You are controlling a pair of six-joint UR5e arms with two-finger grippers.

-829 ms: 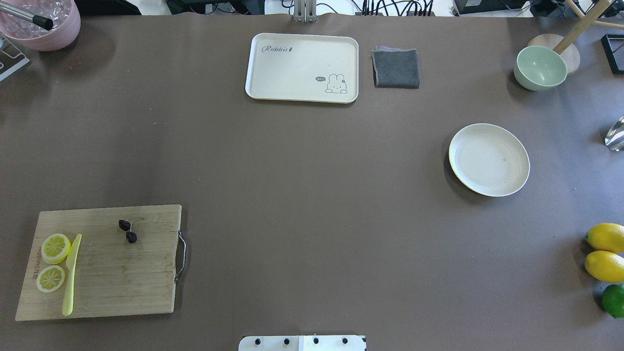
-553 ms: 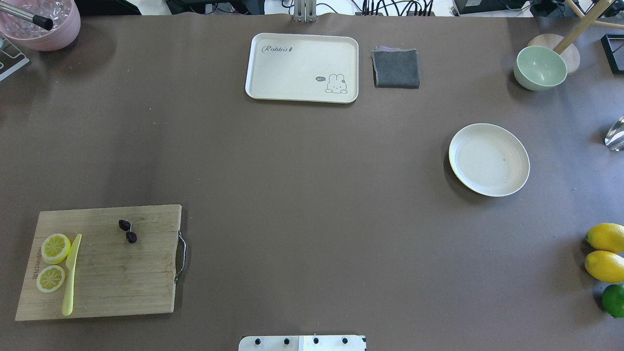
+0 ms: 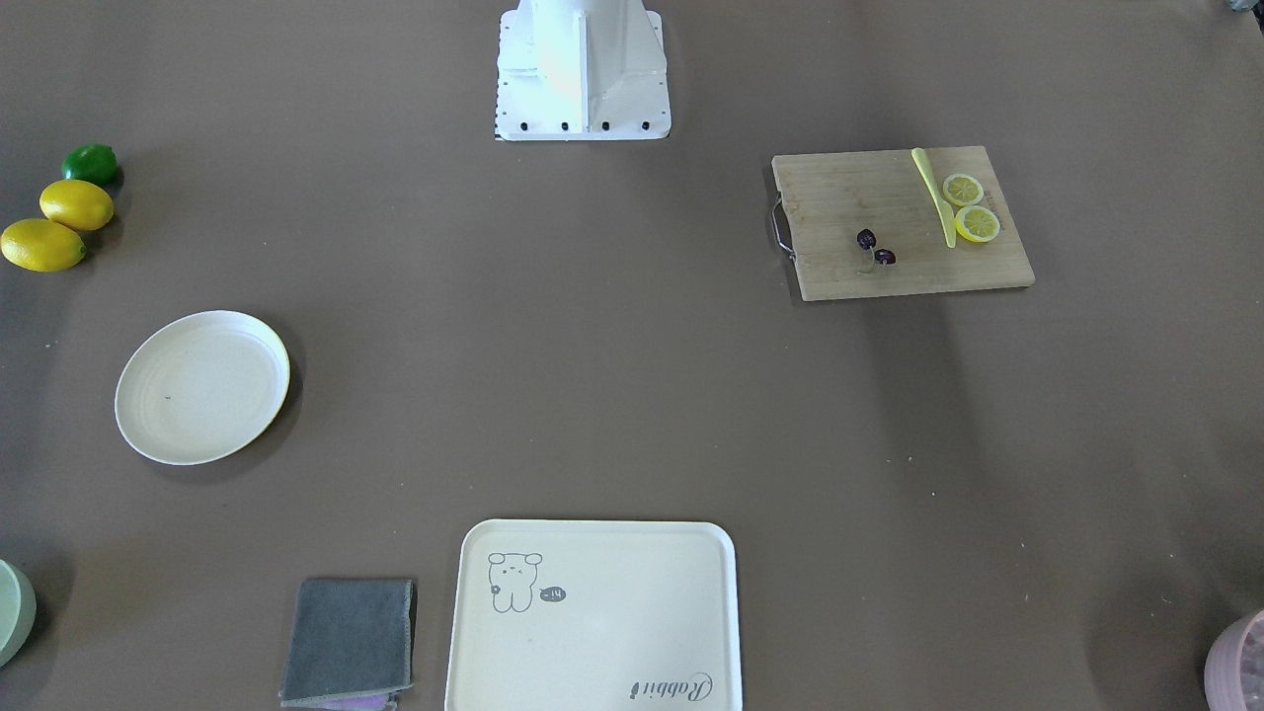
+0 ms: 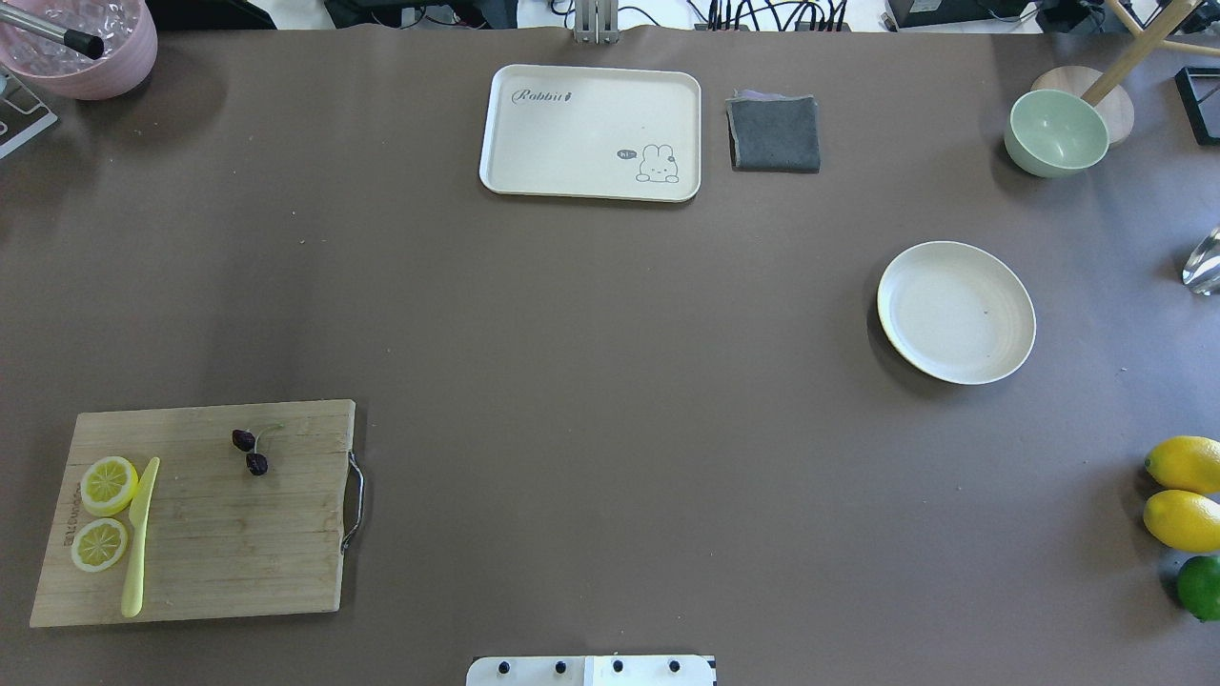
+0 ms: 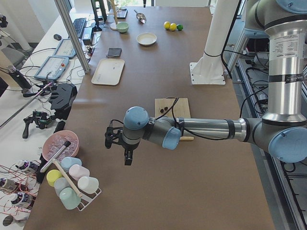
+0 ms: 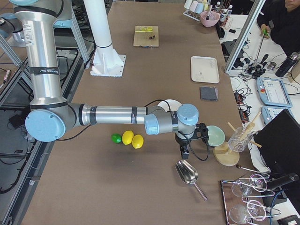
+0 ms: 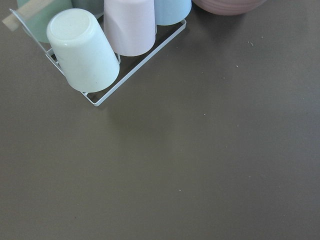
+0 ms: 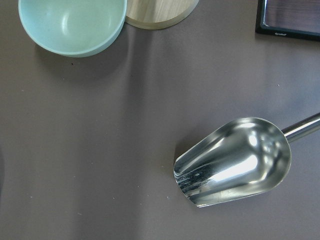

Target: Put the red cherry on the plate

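The round cream plate should be next for my right gripper, which should close on the plate's rim (image 3: 119,387), on the side farthest from the wooden cutting board.
The red cherry (image 4: 251,453) is a pair of dark maroon fruits on a thin stem, lying on the wooden cutting board (image 4: 238,553) at the near left; it also shows as the cherry (image 3: 875,247) in the front-facing view. The round cream plate (image 4: 956,312) sits bare at the right, far from the board. Both arms are outside the overhead view. My left gripper (image 5: 125,152) hangs over the table near the cup rack, and my right gripper (image 6: 184,151) hangs near the metal scoop. Both are open.
On the board lie two lemon slices (image 4: 107,484) and a yellow knife (image 4: 139,538). A cream tray (image 4: 591,131) and grey cloth (image 4: 774,133) sit at the back, with a green bowl (image 4: 1056,131) at the back right. Lemons (image 4: 1184,492) and a lime (image 4: 1199,587) lie at the right edge, nearer than a metal scoop (image 8: 235,162). A cup rack (image 7: 100,45) is at the left end.
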